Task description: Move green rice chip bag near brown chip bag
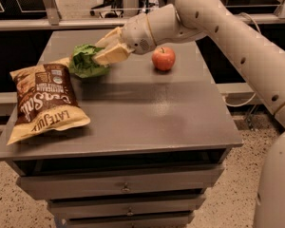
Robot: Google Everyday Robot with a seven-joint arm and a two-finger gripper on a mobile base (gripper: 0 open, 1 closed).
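Next, my gripper lets go of the green rice chip bag on the grey table (87,77), against the top end of the brown chip bag.
The green rice chip bag (85,61) is crumpled at the back left of the grey table (152,122), right beside the top end of the brown chip bag (43,100). My gripper (103,50) is shut on the green bag's right side, its pale fingers (111,56) pinching the foil. The brown chip bag sits along the table's left edge, its pale yellow lower end near the front left corner.
A red apple (163,59) stands at the back right of the table, just under my forearm. Drawers (126,188) sit below the tabletop. A railing and dark floor lie behind the table.
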